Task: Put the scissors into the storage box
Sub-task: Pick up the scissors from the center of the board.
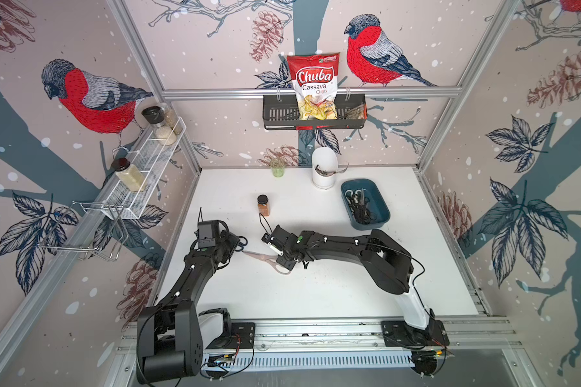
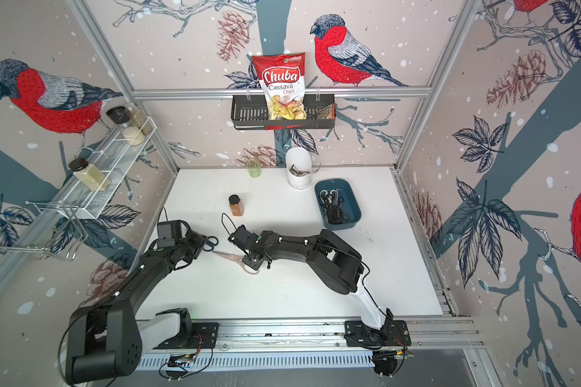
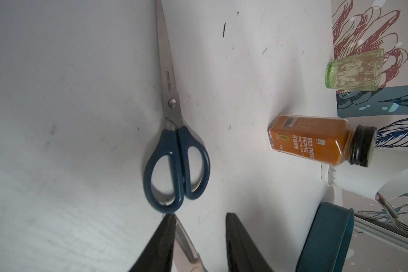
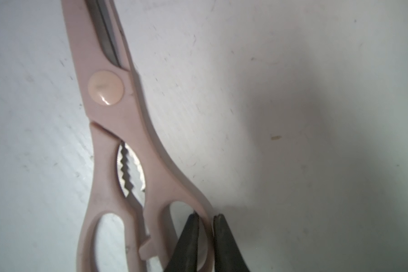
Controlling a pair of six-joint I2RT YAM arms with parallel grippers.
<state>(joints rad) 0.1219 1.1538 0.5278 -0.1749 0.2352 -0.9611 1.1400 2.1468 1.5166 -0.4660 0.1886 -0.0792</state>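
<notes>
The dark blue-handled scissors are next for my left gripper, which should go to them and grab the outer side of their larger [image 3: 151,159], near-side handle loop.
Pale pink-handled scissors [image 1: 265,258] [image 2: 232,257] lie flat on the white table between my two arms. My right gripper [image 4: 206,215] [image 1: 284,263] is shut on one handle loop of the pink pair [image 4: 118,122], one finger inside the loop and one outside. My left gripper [image 3: 200,214] [image 1: 237,246] is open, with the pink pair's blade tip [image 3: 186,256] beside one finger. Dark blue-handled scissors [image 3: 174,164] [image 2: 212,242] lie just past it. The teal storage box [image 1: 381,201] [image 2: 353,201] stands at the back right, holding several black-handled scissors [image 1: 359,204].
An orange spice jar [image 1: 263,205] stands behind the grippers. A green glass [image 1: 277,167] and a white utensil holder [image 1: 323,167] stand at the back wall. A black wire basket [image 1: 275,114] with a chips bag hangs above. A white wire shelf [image 1: 141,167] lines the left wall.
</notes>
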